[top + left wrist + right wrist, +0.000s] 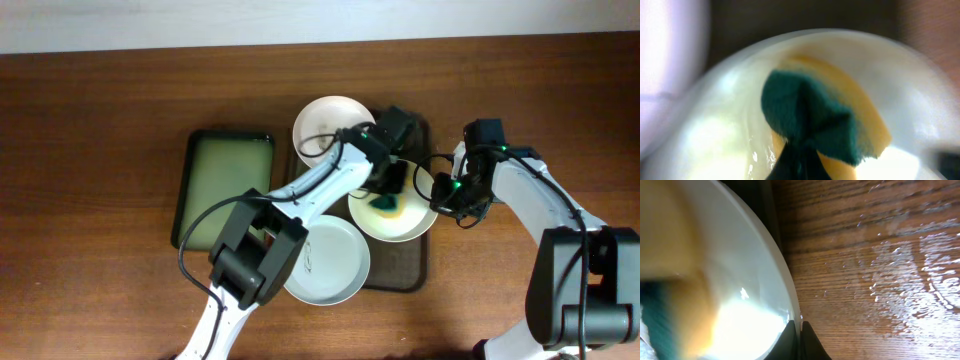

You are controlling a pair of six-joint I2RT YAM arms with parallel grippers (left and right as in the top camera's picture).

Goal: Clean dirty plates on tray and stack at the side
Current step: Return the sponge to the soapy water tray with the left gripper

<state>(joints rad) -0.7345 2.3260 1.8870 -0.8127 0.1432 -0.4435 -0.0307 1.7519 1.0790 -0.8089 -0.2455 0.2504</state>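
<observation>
My left gripper is going to put the teal and yellow sponge down in the middle of the smaller black-rimmed tray (220,196).
Three white plates show in the overhead view. One (330,122) lies at the back of the dark brown tray (402,272), and one (325,262) overlaps the tray's front left edge. The third (405,222) is at the tray's right. My left gripper (388,192) is shut on a teal and yellow sponge (810,117) and presses it onto this third plate (710,135). My right gripper (801,330) is shut on that plate's right rim (750,280), its fingers pinching the edge above the wood table.
A smaller black-rimmed tray (222,185) with a pale green inside lies to the left of the brown tray. The wood table (880,255) to the right of the plate has wet streaks. The two arms are close together over the brown tray.
</observation>
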